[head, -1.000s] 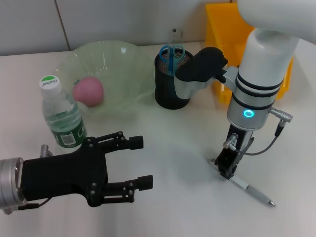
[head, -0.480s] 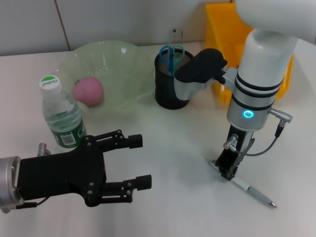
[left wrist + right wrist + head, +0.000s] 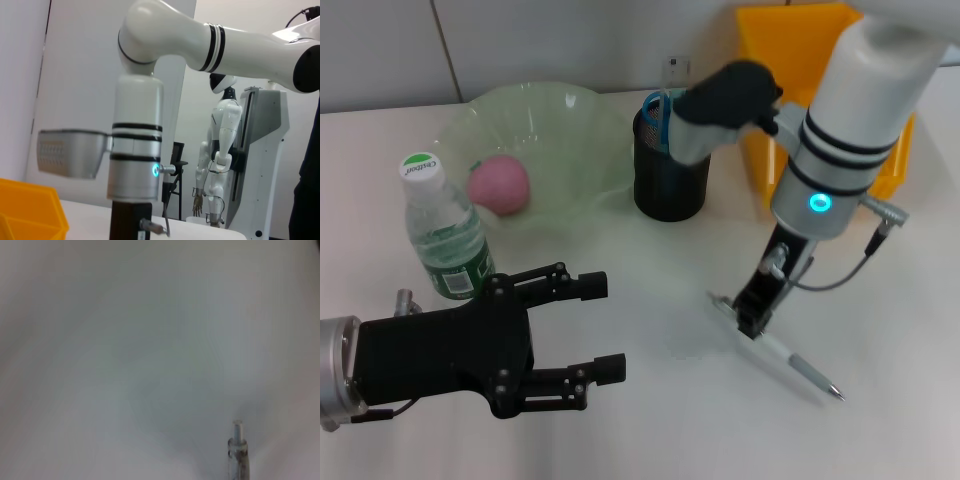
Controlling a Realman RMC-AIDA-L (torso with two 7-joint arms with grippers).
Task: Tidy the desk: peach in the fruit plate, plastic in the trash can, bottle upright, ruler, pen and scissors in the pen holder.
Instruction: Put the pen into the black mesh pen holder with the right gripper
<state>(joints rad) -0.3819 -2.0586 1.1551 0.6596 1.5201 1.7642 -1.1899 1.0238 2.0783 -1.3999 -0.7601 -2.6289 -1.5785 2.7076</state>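
Observation:
Next, my right gripper lets go of the white pen inside the black mesh pen holder [image 3: 677, 131], next to the blue scissors.
My right gripper [image 3: 752, 318] is shut on the white pen [image 3: 790, 360] near one end and holds it slanted just above the table, right of centre. The pen's end also shows in the right wrist view [image 3: 237, 452] over bare table. The black mesh pen holder [image 3: 666, 185] stands behind it, with blue scissors [image 3: 658, 112] and a clear ruler [image 3: 675, 70] in it. The pink peach [image 3: 500, 185] lies in the green fruit plate [image 3: 570, 120]. The bottle [image 3: 445, 235] stands upright at the left. My left gripper [image 3: 610, 328] is open and empty at the front left. The bottle is plastic.
A yellow bin [image 3: 820, 60] stands at the back right, behind my right arm [image 3: 840, 140]; its corner shows in the left wrist view [image 3: 25, 212]. White table lies between the two grippers.
My right gripper has moved left and up with the pen in it; the pen has left its spot on the table. The left gripper has stayed put.

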